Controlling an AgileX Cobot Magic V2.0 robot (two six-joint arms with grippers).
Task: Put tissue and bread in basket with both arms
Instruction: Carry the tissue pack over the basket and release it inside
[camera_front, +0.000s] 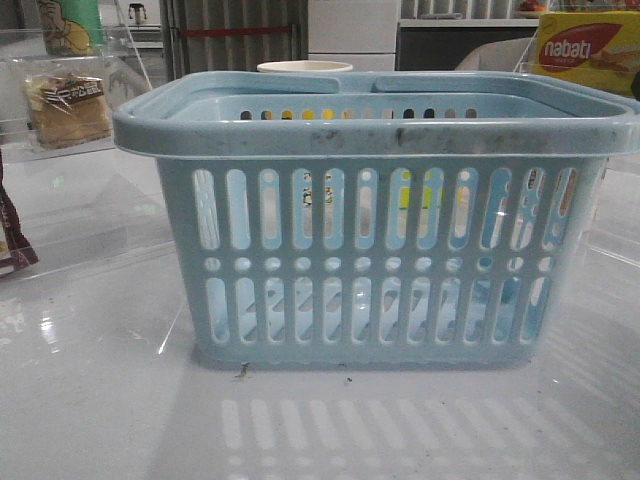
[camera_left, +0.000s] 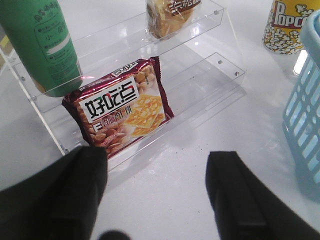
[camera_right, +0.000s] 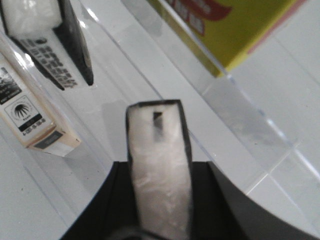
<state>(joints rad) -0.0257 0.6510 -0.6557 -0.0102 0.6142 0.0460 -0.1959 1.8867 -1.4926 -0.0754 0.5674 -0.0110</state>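
Observation:
My right gripper will release the tissue inside the light-blue basket (camera_front: 492, 305), near the front side of the basket, toward the nabati box.
The light-blue basket (camera_front: 375, 215) fills the middle of the front view, and its slotted wall also shows in the left wrist view (camera_left: 306, 110). The bread (camera_front: 68, 105) stands in its clear packet on the acrylic shelf at the far left; it is also in the left wrist view (camera_left: 172, 17). My left gripper (camera_left: 160, 195) is open over bare table in front of that shelf, with nothing between its fingers. My right gripper (camera_right: 161, 172) is shut on the tissue (camera_right: 159, 140), a dark-edged pack with a white face, over a clear shelf. Neither gripper shows in the front view.
On the left shelf stand a dark-red snack packet (camera_left: 120, 107) and a green bottle (camera_left: 42, 45). A popcorn cup (camera_left: 287, 27) sits near the basket. By the right gripper are a second dark pack (camera_right: 50, 40), a cream box (camera_right: 30, 115) and the yellow nabati box (camera_right: 235, 25).

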